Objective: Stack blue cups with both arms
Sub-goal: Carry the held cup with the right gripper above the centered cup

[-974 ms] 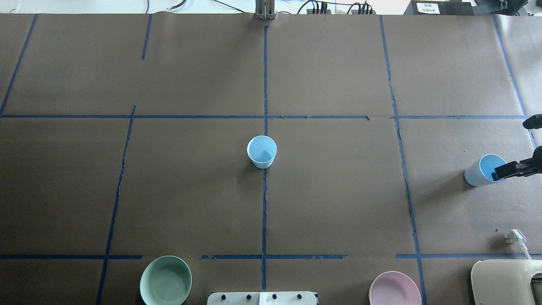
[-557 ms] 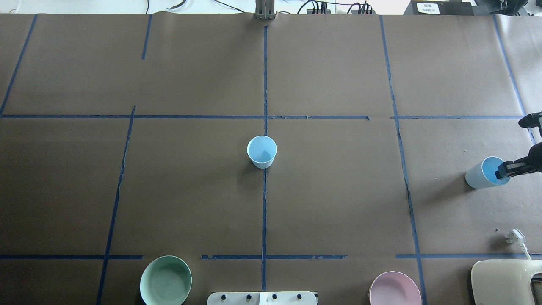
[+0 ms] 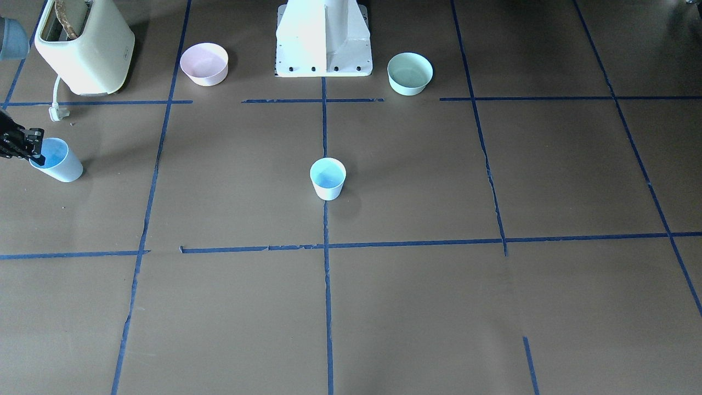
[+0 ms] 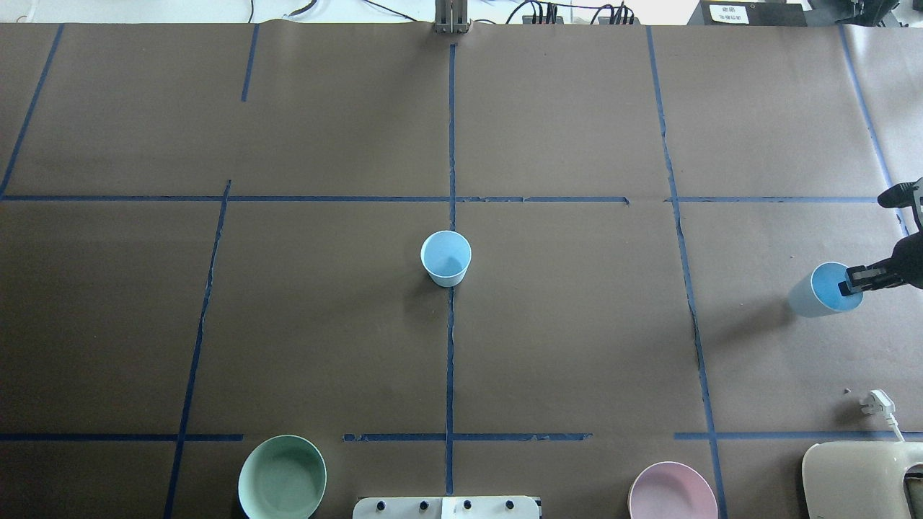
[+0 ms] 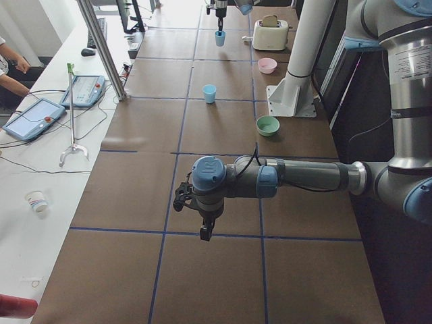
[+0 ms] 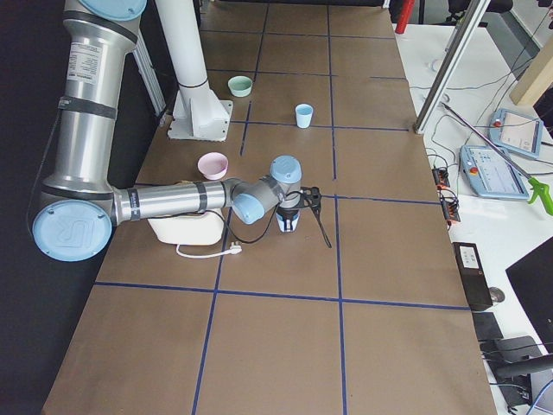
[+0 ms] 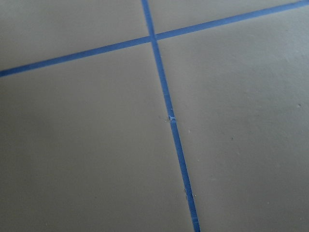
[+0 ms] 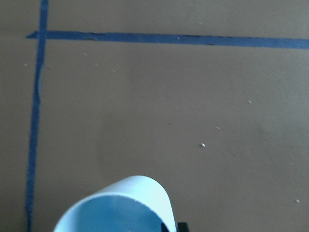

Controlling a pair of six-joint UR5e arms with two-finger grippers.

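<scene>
Next, I let go of the blue cup in my right gripper, now upright just off the table, inside the upright blue cup on the centre tape line (image 3: 327,176).
One blue cup (image 4: 445,257) stands upright at the table's middle on the centre tape line; it also shows in the front-facing view (image 3: 328,178). The second blue cup (image 4: 822,292) is at the far right edge, upright and just off the table. My right gripper (image 4: 854,281) is shut on its rim, one finger inside. The right wrist view shows that cup's rim (image 8: 120,205) at the bottom. My left gripper (image 5: 202,229) shows only in the exterior left view, low over bare table far from both cups; I cannot tell whether it is open or shut.
A mint green bowl (image 4: 282,477) and a pale pink bowl (image 4: 672,492) stand near the robot's white base (image 4: 445,507). A cream toaster (image 4: 862,479) with a white plug (image 4: 876,401) is at the near right corner.
My right gripper closed in on the right cup's rim, and the cup rose slightly off the table. The middle cup has not moved.
</scene>
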